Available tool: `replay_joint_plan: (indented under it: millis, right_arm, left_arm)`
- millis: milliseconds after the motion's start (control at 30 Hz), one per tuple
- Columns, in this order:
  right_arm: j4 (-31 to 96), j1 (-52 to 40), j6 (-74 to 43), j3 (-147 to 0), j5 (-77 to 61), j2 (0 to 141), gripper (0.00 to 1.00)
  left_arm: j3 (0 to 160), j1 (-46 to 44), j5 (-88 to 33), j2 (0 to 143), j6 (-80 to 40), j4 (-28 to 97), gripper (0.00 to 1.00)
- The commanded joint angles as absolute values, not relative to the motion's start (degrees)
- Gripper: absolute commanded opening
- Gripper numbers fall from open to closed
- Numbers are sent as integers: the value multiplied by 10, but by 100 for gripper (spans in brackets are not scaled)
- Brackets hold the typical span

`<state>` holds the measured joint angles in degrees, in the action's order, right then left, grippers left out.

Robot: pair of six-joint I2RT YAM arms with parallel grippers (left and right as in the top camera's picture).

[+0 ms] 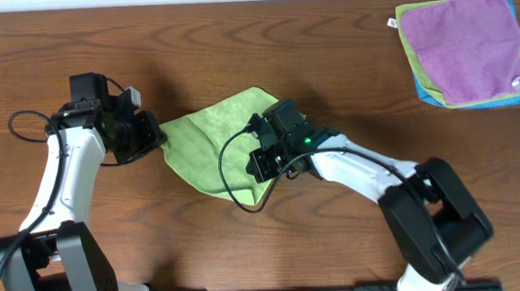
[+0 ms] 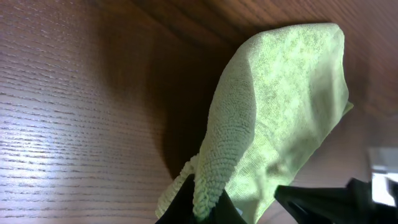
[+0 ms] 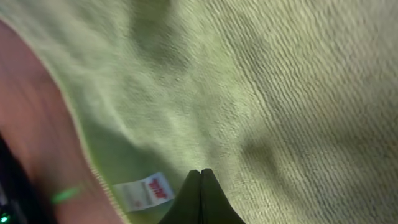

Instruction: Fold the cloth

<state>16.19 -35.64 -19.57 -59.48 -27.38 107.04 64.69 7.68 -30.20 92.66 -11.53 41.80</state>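
My right gripper's closed fingers are above the cloth inward of the label, so next I back away, open them and grab the corner (image 1: 256, 203) next to the label.
A light green cloth (image 1: 208, 135) lies rumpled on the wooden table at centre. My left gripper (image 1: 155, 133) is at its left corner. In the left wrist view the jaws (image 2: 205, 208) are shut on a raised fold of the cloth (image 2: 280, 93). My right gripper (image 1: 265, 163) is over the cloth's right part near its front edge. In the right wrist view its fingers (image 3: 200, 172) are pressed together with nothing seen between them, just over the cloth (image 3: 280, 81) next to a white label (image 3: 144, 190).
A stack of folded cloths (image 1: 469, 45), purple on top over green and blue, lies at the back right. A black cable (image 1: 228, 169) loops from the right arm over the green cloth. Bare wooden table (image 1: 327, 62) surrounds it.
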Motion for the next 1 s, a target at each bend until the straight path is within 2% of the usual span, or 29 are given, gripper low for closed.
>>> replay_joint_plan:
  millis: [0,233,533,867,900,933,967]
  right_arm:
    - [158,-370,-215,-595,-275,1079,1]
    - [160,-403,-230,-595,-320,1079,1]
    - [242,-452,-254,-595,-314,1074,1]
    - [341,-452,-276,-596,-266,982,1]
    - [350,-452,-287,-596,-254,965,6]
    - [357,-451,-294,-596,-248,951,22]
    - [365,-450,-302,-596,-244,938,34]
  left_arm:
    - [655,80,-301,919,-103,420,6]
    - [655,80,-300,919,-103,417,6]
    - [655,80,-298,919,-103,415,6]
    - [655,80,-295,919,-103,410,6]
    - [655,80,-295,919,-103,410,6]
    - [655,80,-296,919,-103,410,6]
    - [655,80,-296,919,-103,411,6]
